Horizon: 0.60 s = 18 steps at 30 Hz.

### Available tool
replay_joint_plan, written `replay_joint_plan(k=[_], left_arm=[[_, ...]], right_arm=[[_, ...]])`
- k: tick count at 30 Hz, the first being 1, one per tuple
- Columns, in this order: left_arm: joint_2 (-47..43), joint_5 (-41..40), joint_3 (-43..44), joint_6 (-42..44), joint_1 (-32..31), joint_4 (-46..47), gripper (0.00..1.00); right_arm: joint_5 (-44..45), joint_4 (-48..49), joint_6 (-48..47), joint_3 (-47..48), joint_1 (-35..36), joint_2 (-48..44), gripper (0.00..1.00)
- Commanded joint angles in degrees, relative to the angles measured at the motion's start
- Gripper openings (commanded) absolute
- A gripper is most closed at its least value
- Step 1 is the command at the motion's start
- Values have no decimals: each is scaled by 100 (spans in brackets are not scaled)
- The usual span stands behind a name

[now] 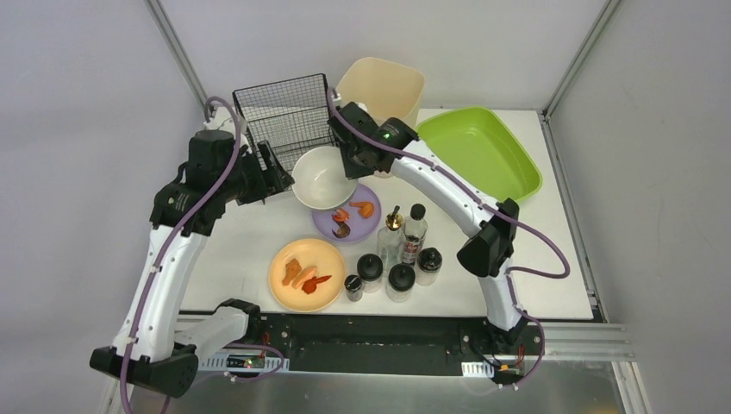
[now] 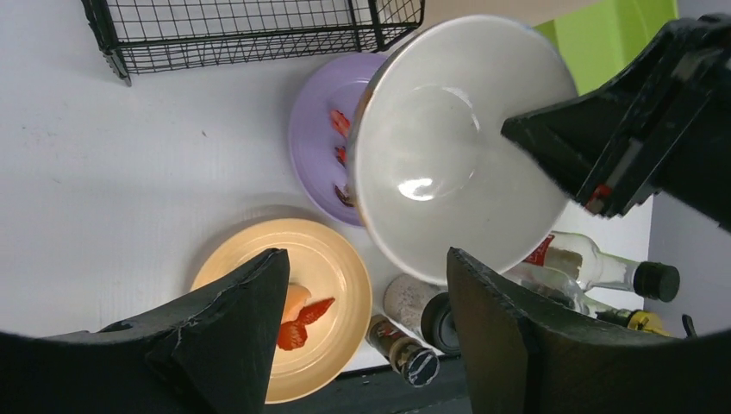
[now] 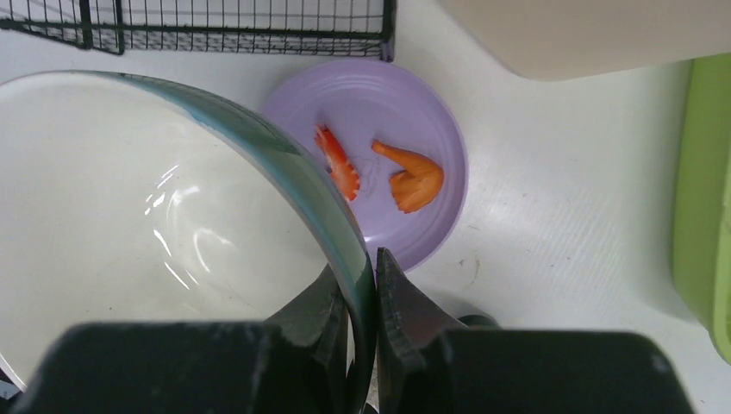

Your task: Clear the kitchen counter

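Observation:
The white bowl, now held above the purple plate, will go in the green tray's back corner (image 1: 457,135) nearest the beige bin, and I need to let go of it there with my right gripper.
The white kitchen counter (image 1: 250,241) holds dishes and bottles. My right gripper (image 1: 352,166) is shut on the rim of a white bowl (image 1: 323,177) and holds it above a purple plate (image 1: 366,226) with food scraps. In the right wrist view the fingers (image 3: 321,297) pinch the bowl's rim (image 3: 284,168). My left gripper (image 1: 278,172) is open and empty just left of the bowl. In the left wrist view the bowl (image 2: 448,155) hangs beyond its fingertips (image 2: 259,293). An orange plate (image 1: 307,274) with scraps lies near the front.
A black wire basket (image 1: 284,116) and a beige bin (image 1: 381,86) stand at the back. A green tray (image 1: 478,151) sits at the back right. Two bottles (image 1: 414,233) and several dark-capped jars (image 1: 400,278) stand beside the plates.

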Motion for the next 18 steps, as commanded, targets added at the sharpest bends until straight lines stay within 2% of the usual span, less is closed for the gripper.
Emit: replay_joint_plan(k=[1, 13, 18], left_arm=[[-519, -215, -265, 146, -6, 135, 69], [-1038, -238, -1292, 230, -6, 356, 69], [-1042, -102, -1561, 287, -6, 553, 69]], right_arm=[[34, 582, 339, 121, -376, -1338, 0], [-155, 554, 713, -348, -2121, -2578, 0], [-579, 699, 1037, -964, -3312, -3089, 0]])
